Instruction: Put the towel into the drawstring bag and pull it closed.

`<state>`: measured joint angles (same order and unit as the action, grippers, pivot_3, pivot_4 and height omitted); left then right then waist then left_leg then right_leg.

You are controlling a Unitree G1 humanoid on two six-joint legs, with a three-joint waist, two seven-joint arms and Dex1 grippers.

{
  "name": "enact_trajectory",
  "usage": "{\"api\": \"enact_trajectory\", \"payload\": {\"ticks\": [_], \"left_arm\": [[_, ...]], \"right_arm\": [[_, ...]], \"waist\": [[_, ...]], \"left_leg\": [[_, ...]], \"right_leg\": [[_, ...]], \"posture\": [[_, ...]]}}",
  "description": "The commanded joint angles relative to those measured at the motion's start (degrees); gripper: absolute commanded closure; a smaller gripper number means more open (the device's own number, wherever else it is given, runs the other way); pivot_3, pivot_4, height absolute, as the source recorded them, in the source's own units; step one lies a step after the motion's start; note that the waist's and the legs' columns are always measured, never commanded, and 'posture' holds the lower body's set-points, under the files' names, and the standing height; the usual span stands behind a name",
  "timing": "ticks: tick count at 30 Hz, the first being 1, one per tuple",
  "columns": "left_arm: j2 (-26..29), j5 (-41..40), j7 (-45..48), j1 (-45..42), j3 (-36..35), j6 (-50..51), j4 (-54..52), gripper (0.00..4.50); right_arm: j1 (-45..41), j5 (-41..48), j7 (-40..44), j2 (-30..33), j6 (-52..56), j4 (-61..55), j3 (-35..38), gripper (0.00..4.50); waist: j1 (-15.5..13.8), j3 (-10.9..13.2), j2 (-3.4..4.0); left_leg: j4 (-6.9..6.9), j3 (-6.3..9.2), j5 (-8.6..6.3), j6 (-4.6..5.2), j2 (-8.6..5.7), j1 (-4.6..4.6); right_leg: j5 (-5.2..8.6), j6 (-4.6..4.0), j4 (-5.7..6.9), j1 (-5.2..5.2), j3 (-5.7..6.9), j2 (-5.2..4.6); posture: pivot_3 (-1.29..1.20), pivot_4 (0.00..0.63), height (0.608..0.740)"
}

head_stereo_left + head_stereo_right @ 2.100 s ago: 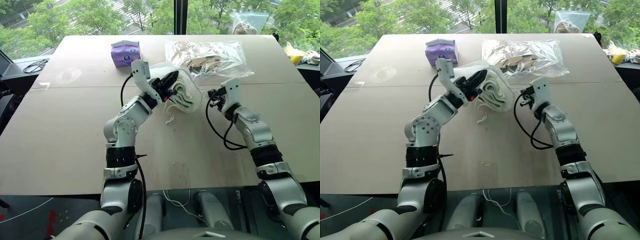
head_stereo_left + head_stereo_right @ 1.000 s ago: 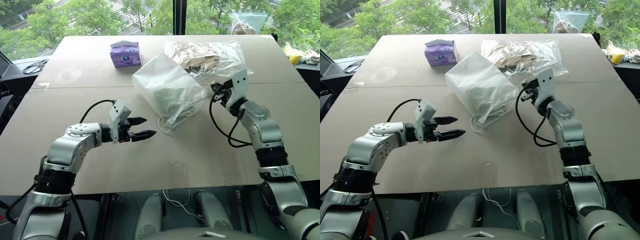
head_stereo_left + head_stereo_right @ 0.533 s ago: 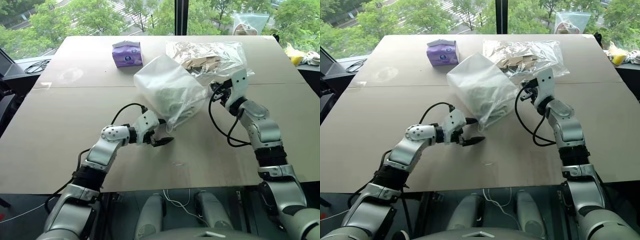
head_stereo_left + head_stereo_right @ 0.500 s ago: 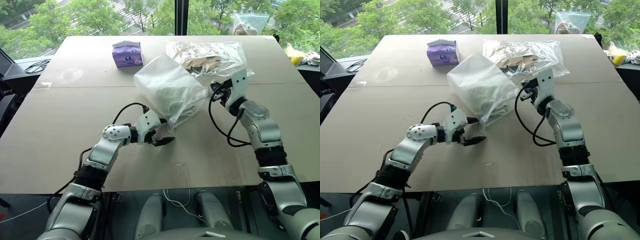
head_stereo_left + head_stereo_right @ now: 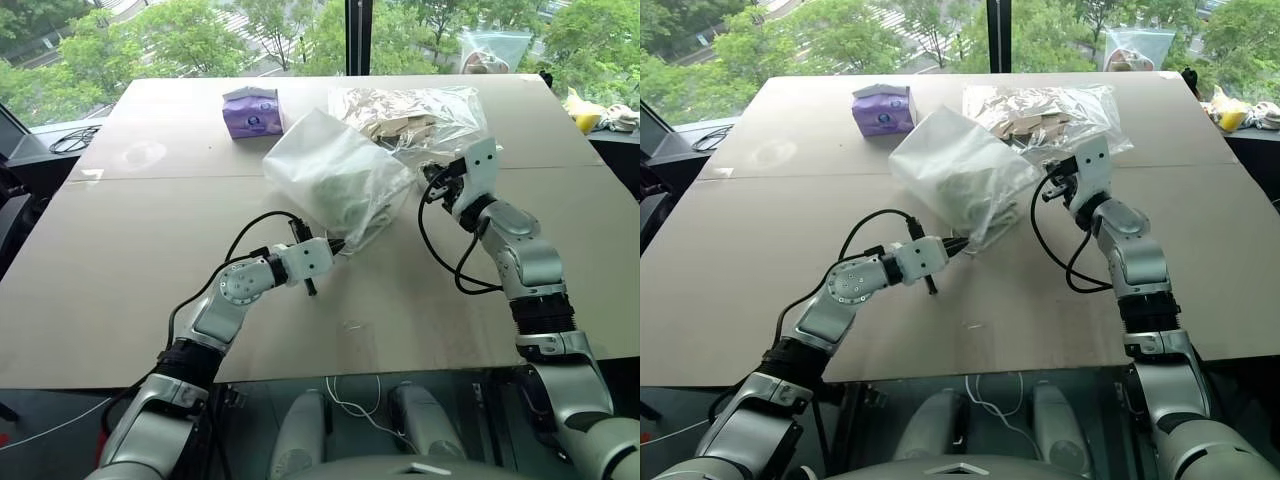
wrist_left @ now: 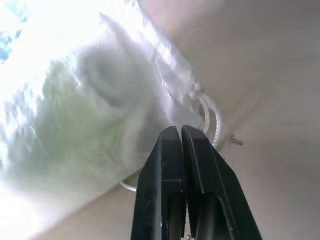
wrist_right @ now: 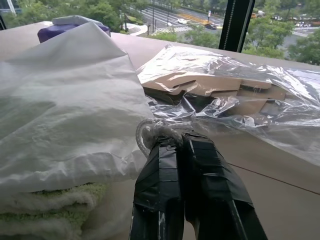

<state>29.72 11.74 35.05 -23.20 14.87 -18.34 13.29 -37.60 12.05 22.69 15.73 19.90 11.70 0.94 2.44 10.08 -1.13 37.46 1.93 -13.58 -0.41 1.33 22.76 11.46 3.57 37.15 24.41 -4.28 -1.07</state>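
Note:
My left gripper is shut at the bag's hem beside the white cord loop, so it should open and pinch the cord (image 6: 217, 119) before pulling the bag closed.
The drawstring bag (image 5: 335, 180) lies on its side mid-table, translucent white, mouth toward me. Through its wall shows the pale green towel (image 6: 75, 115), fully inside; the towel's (image 7: 50, 210) folded edge also shows in the right wrist view. My left gripper (image 5: 337, 244) is shut, with its tips pressed against the bag's gathered hem beside a white cord loop (image 6: 210, 115). Whether anything is pinched between them I cannot tell. My right gripper (image 7: 170, 137) is shut on a loop of the drawstring cord (image 7: 150, 131) at the bag's right side.
A purple packet (image 5: 252, 110) sits at the far side of the table (image 5: 130, 250). A clear plastic bag of cardboard pieces (image 5: 415, 115) lies just behind the drawstring bag. A small scrap of string (image 5: 352, 325) lies near the front edge.
My left arm has swung in from the left to the bag's mouth, rolled its wrist and gone from open to shut. The right gripper has stayed still, and the bag has hardly moved.

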Motion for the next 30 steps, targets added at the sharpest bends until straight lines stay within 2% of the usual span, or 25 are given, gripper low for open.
{"api": "enact_trajectory", "payload": {"ticks": [1,5,7,8,10,13,16,21,26,29,30], "left_arm": [[-0.03,4.96,-5.65,0.33,-0.04,-2.21,1.70,4.49],[-0.33,6.90,-10.19,1.48,-0.94,-2.90,1.61,4.49],[-0.42,4.37,-7.25,3.29,-0.35,-1.19,0.93,4.49],[-0.54,2.92,-5.74,4.18,-0.15,-0.55,0.14,4.25],[-1.11,0.83,-4.23,5.24,-0.35,0.68,-1.51,3.68],[-3.89,-4.30,-2.53,6.35,-1.58,5.11,-4.95,2.25],[-6.38,-9.54,-0.46,7.35,-3.13,14.46,-9.51,0.88],[-6.05,-8.97,2.00,6.08,-1.58,25.80,-12.71,0.88],[-6.91,-6.35,3.29,2.03,1.95,33.96,-9.86,0.88],[-7.68,-6.46,4.11,0.50,2.89,36.66,-7.28,1.66],[-8.06,-6.88,4.37,0.49,2.95,37.60,-6.58,2.06]], "right_arm": [[-0.75,0.34,0.28,0.06,-0.34,-2.60,0.78,4.50],[-0.73,0.19,0.33,-0.02,-0.39,-2.51,0.78,4.50],[-0.64,0.12,0.31,-0.06,-0.36,-2.50,0.82,4.50],[-0.48,0.10,0.32,-0.08,-0.30,-2.63,0.80,4.50],[-0.22,0.03,0.37,-0.10,-0.20,-2.83,0.73,4.50],[-0.05,-0.06,0.38,-0.13,-0.17,-2.84,0.68,4.50],[0.21,-0.23,0.25,-0.10,-0.06,-3.02,0.64,4.50],[0.26,-0.31,0.20,-0.17,-0.01,-2.99,0.66,4.50],[0.10,-0.43,0.15,-0.28,-0.17,-2.58,0.67,4.50],[0.05,-0.47,0.04,-0.34,-0.12,-2.69,0.68,4.50],[0.09,-0.45,0.01,-0.33,-0.06,-2.79,0.73,4.50]], "waist": [[0.01,0.00,0.00],[0.00,0.00,0.01],[0.01,-0.01,0.02],[0.06,-0.02,0.04],[0.22,-0.03,0.05],[0.15,-0.03,0.05],[-0.05,-0.02,0.05],[-0.01,-0.02,0.04],[-0.10,-0.03,0.05],[-0.13,-0.04,0.06],[-0.10,-0.04,0.06]], "left_leg": [[0.00,0.01,0.00,0.00,0.00,-0.05],[0.02,0.01,0.10,0.14,0.00,-0.12],[0.01,0.01,0.11,0.15,0.00,-0.15],[0.01,0.01,0.11,0.15,0.01,-0.15],[0.00,0.00,0.11,0.15,0.03,-0.16],[-0.07,0.01,0.10,0.15,0.03,-0.13],[-0.10,0.01,0.10,0.15,0.04,0.01],[-0.10,0.01,0.09,0.15,0.02,0.06],[-0.07,0.06,0.10,0.15,0.02,-0.02],[-0.02,0.05,0.10,0.15,0.00,-0.06],[-0.02,0.05,0.10,0.14,-0.01,-0.07]], "right_leg": [[0.08,0.13,0.00,-0.05,0.00,0.01],[0.04,0.08,0.00,-0.09,0.00,0.02],[0.02,0.06,0.02,-0.10,0.00,0.02],[0.02,0.06,0.02,-0.10,0.00,0.02],[0.02,0.06,0.02,-0.10,0.00,0.04],[0.01,0.02,-0.01,-0.08,0.01,0.04],[-0.09,-0.12,-0.16,-0.06,0.03,0.02],[-0.05,-0.05,-0.28,-0.06,0.04,0.00],[0.03,0.07,-0.27,-0.15,0.07,0.03],[0.03,0.07,-0.29,-0.22,0.06,0.02],[0.03,0.07,-0.29,-0.23,0.05,0.01]], "posture": [[0.00,0.150,0.740],[0.00,0.150,0.740],[0.00,0.150,0.740],[0.00,0.150,0.740],[0.00,0.150,0.740],[0.00,0.150,0.740],[0.00,0.150,0.740],[0.00,0.150,0.740],[0.00,0.150,0.740],[0.00,0.150,0.740],[0.00,0.150,0.740]]}}
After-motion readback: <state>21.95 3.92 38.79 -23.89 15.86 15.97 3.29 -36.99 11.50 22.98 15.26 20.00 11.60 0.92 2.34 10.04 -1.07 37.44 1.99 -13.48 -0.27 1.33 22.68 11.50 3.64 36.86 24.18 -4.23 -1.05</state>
